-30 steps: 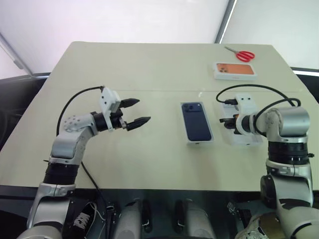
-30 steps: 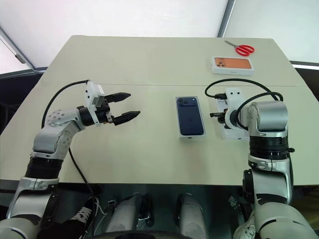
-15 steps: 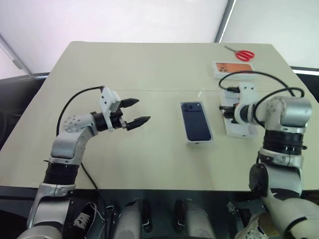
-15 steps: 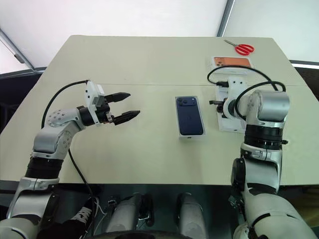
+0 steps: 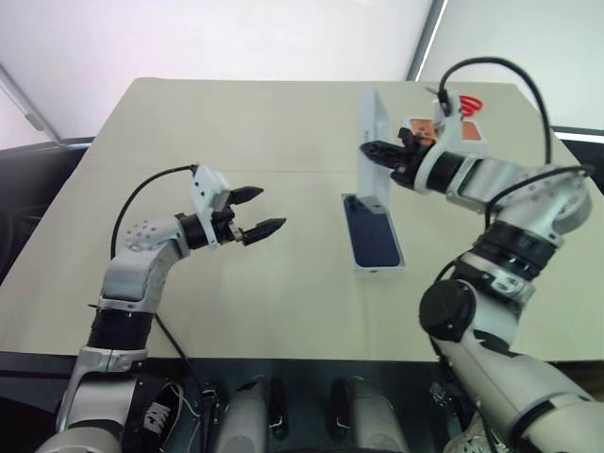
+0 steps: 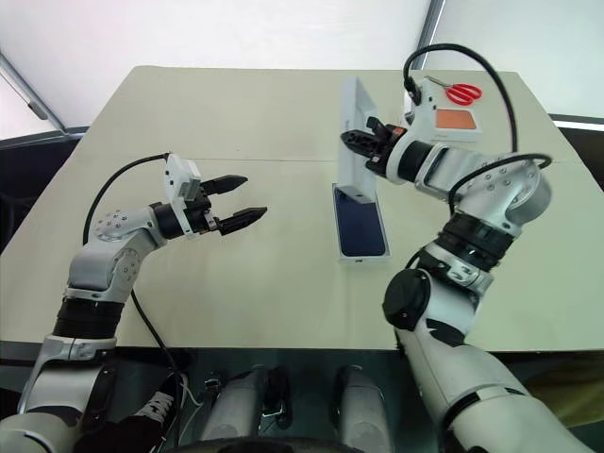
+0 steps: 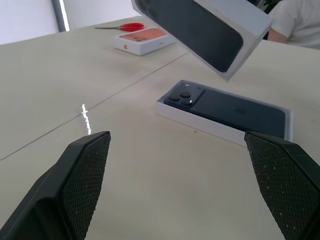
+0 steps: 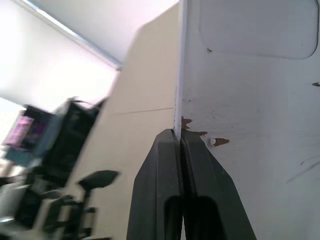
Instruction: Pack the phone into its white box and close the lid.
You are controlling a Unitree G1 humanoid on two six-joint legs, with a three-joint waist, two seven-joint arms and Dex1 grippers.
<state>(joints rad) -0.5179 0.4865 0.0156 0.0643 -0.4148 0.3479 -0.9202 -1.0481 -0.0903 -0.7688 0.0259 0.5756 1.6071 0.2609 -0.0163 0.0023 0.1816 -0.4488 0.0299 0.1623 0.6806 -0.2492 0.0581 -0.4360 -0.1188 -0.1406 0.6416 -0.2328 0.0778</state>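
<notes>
The robot's right gripper will release the lid on its long edge beside the dark navy phone's shallow white box (image 5: 365,236).
The dark navy phone (image 5: 371,234) lies face down in the shallow white box (image 5: 380,271) at the table's middle. My right gripper (image 5: 370,149) is shut on one wall of the lid (image 5: 376,118). It holds the lid up on edge, above the far end of the box. In the left wrist view the lid (image 7: 200,27) shows its printed dark-blue phone face, tilted over the phone (image 7: 230,107). The right wrist view shows the lid's plain white inside (image 8: 250,100) with my fingers (image 8: 165,165) pinching its rim. My left gripper (image 5: 269,209) hovers open, left of the box, holding nothing.
A white box printed with an orange phone (image 6: 453,122) sits at the far right, red scissors (image 6: 461,92) behind it. A person in white (image 7: 300,20) is beyond the table. Bare tabletop lies between my left gripper and the box.
My right gripper has lifted the lid off the table right of the phone, swung it up and left, and turned it on edge over the box. The left arm stayed still.
</notes>
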